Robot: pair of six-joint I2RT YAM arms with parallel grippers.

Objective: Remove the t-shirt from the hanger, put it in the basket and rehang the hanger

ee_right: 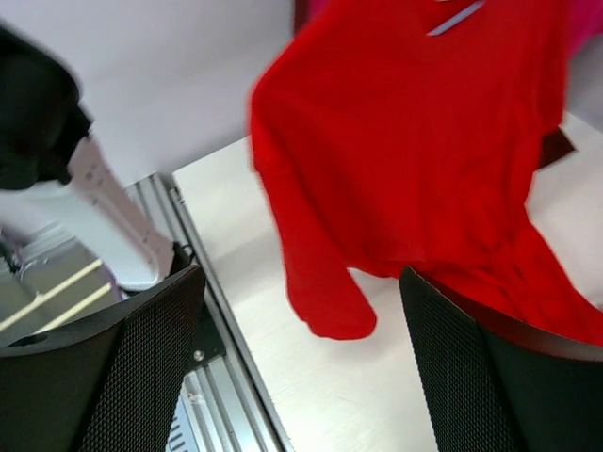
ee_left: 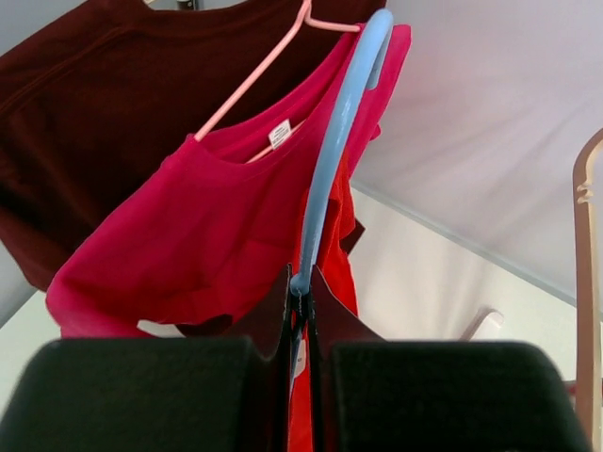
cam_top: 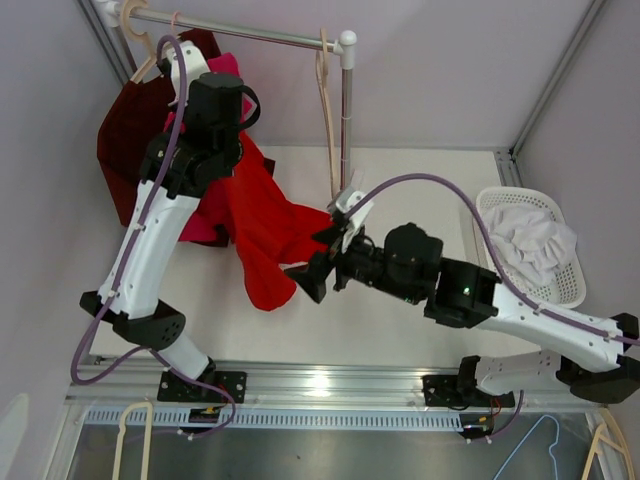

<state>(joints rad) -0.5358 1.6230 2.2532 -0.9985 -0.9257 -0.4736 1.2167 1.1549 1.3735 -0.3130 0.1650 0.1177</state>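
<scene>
My right gripper is to close next on the red t-shirt's hanging sleeve (cam_top: 262,276) (ee_right: 316,254), just above the loose end of that sleeve.
The red t-shirt (cam_top: 262,228) hangs on a light blue hanger (ee_left: 335,141) and drapes down to the table. My left gripper (ee_left: 303,294) is shut on the upper part of that hanger, at the base of its hook, held up near the rack (cam_top: 222,100). In the right wrist view the red t-shirt (ee_right: 415,141) fills the upper right, and its sleeve (ee_right: 325,303) hangs between my open fingers. My right gripper (ee_right: 301,315) is open and empty, close to the shirt's lower edge (cam_top: 315,262), not touching it as far as I can see.
A magenta shirt (ee_left: 198,226) on a pink hanger and a dark maroon shirt (ee_left: 75,113) hang behind on the rack bar (cam_top: 240,33). A cream hanger (cam_top: 325,85) hangs by the rack post (cam_top: 347,100). A white basket (cam_top: 500,205) of white cloth stands at the right.
</scene>
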